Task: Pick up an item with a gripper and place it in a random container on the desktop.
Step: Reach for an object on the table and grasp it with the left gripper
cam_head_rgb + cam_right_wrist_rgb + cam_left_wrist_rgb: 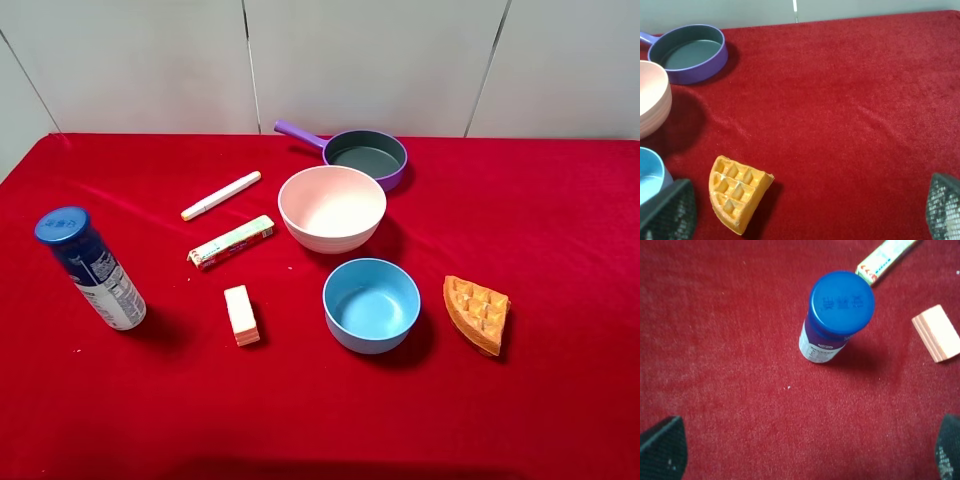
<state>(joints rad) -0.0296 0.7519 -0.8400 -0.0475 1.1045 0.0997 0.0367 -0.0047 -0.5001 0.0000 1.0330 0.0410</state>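
Note:
My left gripper should close on the bottle's dark-blue upper part (pixel 86 258) (pixel 823 338), under the round cap.
The bottle (pixel 92 268) with a round dark-blue cap and white-and-blue label stands upright on the red desktop (pixel 560 220) at the left. The left wrist view looks down on the bottle's cap (pixel 841 302). My left gripper (pixel 805 450) is open and empty above the cloth, apart from the bottle, with one black fingertip (pixel 662 450) at each side. The pale pink bowl (pixel 332 207) stands near the middle back, empty. My right gripper (pixel 806 210) is open and empty over bare cloth. Neither arm shows in the exterior view.
A light-blue bowl (pixel 371 304) stands in front of the pink bowl. A purple-handled pan (pixel 363 154) is behind it. A waffle wedge (pixel 477 313), a white marker (pixel 221 195), a printed stick pack (pixel 232 242) and a peach block (pixel 241 315) lie on the cloth.

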